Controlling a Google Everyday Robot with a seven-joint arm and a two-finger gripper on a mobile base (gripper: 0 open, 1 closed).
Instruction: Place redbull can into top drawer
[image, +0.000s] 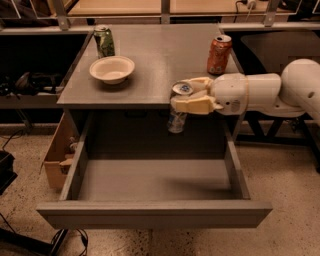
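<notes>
Next, I set the redbull can on the bare drawer's bottom toward the cardboard box side (125, 179).
The redbull can (178, 114) is slim and silver with bluish patterning. My gripper (184, 98) is shut on its upper part and holds it upright in the air, over the back of the open top drawer (150, 215), just in front of the table edge. The drawer is wide, shallow and grey, pulled fully out, and its floor (150, 180) is bare. My white arm (260, 92) reaches in from the right.
On the grey cabinet top (160, 55) stand a green can (104, 41) at the back left, a cream bowl (112, 69) and an orange-red can (219, 54) at the right. A cardboard box (57, 155) sits on the floor to the left.
</notes>
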